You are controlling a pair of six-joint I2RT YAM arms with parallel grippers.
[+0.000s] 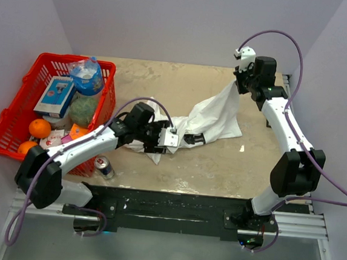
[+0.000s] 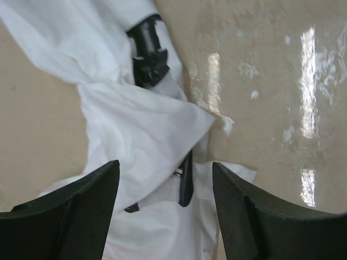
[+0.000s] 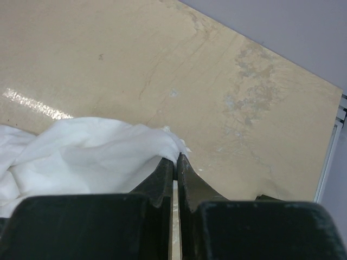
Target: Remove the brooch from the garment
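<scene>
The robot's left gripper should next close on the pointed [image 1: 174,149] [image 2: 208,119] near-side corner of the folded-over cloth on the white T-shirt, just beside the black print.
The white T-shirt [image 1: 214,118] lies crumpled across the middle of the table, black print showing in its folds [image 2: 149,51]. My right gripper [image 1: 240,80] is shut on a corner of the shirt [image 3: 176,154] and holds that corner lifted at the far right. My left gripper [image 1: 163,140] is open low over the shirt's near folds [image 2: 152,135], with cloth and a strip of black print between its fingers. The brooch is hidden or out of view in all three views.
A red basket [image 1: 17,113] at the left holds a water bottle [image 1: 88,76], a box, a bag and oranges [image 1: 39,128]. A can [image 1: 104,167] stands by the basket's near corner. Walls close in left, back and right.
</scene>
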